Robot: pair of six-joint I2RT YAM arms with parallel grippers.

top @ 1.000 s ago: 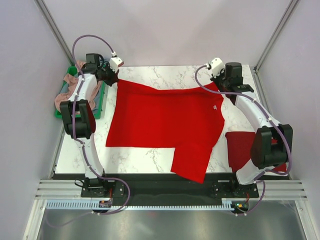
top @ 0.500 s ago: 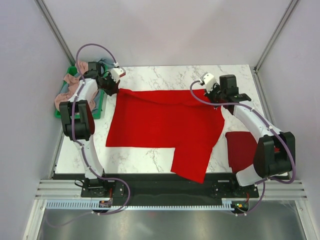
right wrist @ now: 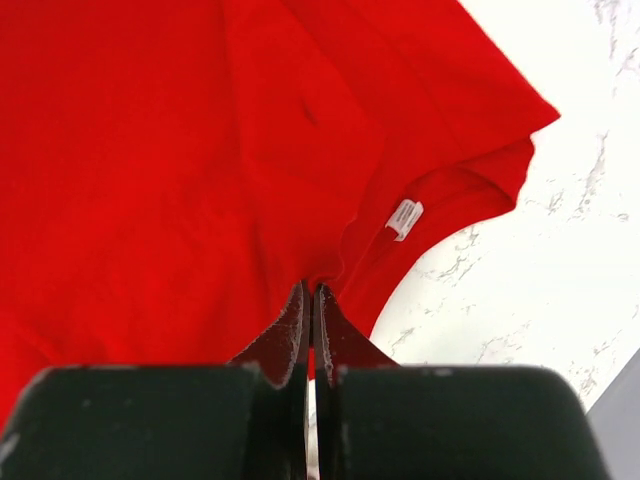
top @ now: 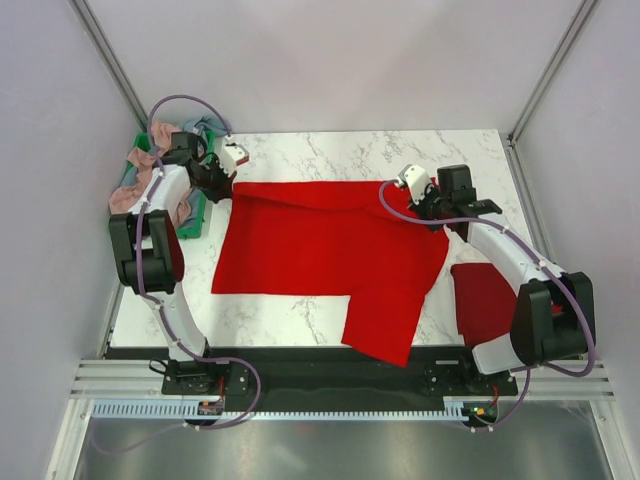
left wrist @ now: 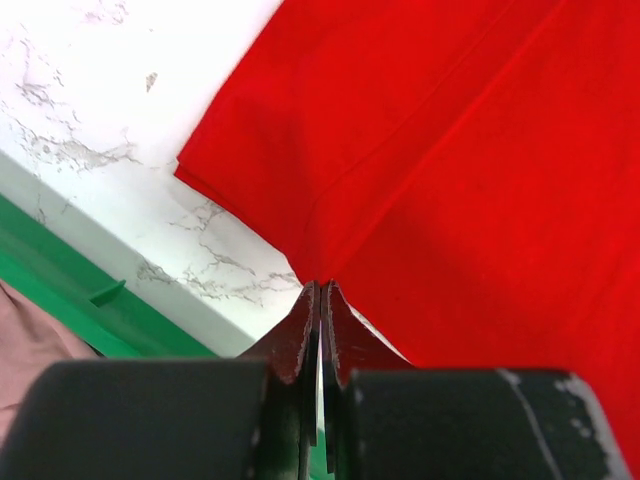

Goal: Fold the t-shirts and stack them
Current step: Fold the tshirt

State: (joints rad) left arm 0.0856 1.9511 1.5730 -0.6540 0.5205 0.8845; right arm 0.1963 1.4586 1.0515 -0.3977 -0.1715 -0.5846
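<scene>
Next, my left gripper takes the t-shirt's far corner point(top: 246, 188) and drags it outward together with my right gripper, because the spread t-shirt's sleeve hangs over the front edge of the table.
A bright red t-shirt point(top: 330, 255) lies spread on the marble table, one sleeve hanging toward the front edge. My left gripper point(top: 222, 187) is shut on its far left edge, seen as red fabric point(left wrist: 420, 180) pinched between the jaws in the left wrist view. My right gripper point(top: 432, 207) is shut on the far right edge near the collar; the white neck label point(right wrist: 404, 218) shows beside the jaws in the right wrist view. The far edge is lifted and folded toward the front. A folded red t-shirt point(top: 483, 295) lies at the right edge.
A green bin point(top: 198, 213) stands at the table's far left with pink point(top: 132, 195) and grey-blue shirts in it. The bin's green wall point(left wrist: 60, 290) shows close to the left jaws. Bare marble point(top: 330, 155) lies behind the shirt.
Both grippers have moved toward the front with the shirt's far edge, drawing it over the body of the shirt. The far edge is straighter now.
</scene>
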